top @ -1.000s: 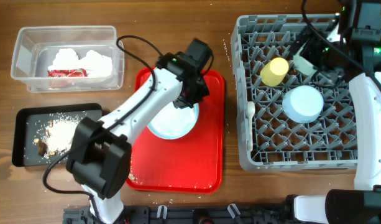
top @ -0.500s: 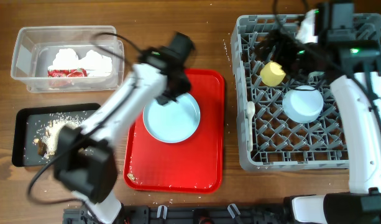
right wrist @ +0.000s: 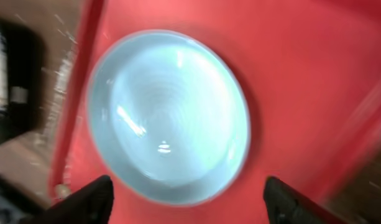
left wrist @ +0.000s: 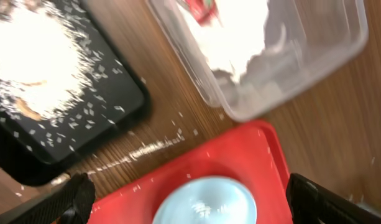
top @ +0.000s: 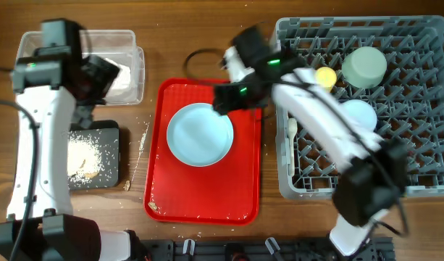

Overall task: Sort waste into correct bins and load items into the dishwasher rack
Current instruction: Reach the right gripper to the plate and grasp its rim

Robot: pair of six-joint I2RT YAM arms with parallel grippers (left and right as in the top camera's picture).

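Next, my right gripper pinches the plate's rack-side rim (top: 229, 121) and stands it in the rack, because the light blue plate lies flat and is too wide for it.
A light blue plate (top: 200, 134) lies on the red tray (top: 207, 199). My right gripper (top: 225, 98) hovers over the plate's far edge, open, with the plate (right wrist: 168, 115) below and nothing held between its fingers (right wrist: 84, 199). My left gripper (top: 106, 72) hangs by the clear tub (top: 33, 47), open and empty; its view shows the tub (left wrist: 314, 56) with napkins (left wrist: 234, 37) and a red wrapper (left wrist: 199, 7). Rice scraps (top: 80, 156) lie in the black tray (top: 109, 134). The grey rack (top: 337, 185) holds a yellow cup (top: 325, 75), a pale green bowl (top: 364, 67) and a light blue bowl (top: 359, 112).
A white utensil (top: 292, 130) lies along the rack's left side. Stray rice grains are scattered on the wood (top: 143, 134) between the black tray and the red tray, and a few crumbs sit at the red tray's front left corner (top: 153, 206).
My left arm pulled back from the plate to the tub and its gripper opened. My right arm swung from the rack to above the plate. The pale green bowl now sits in the rack.
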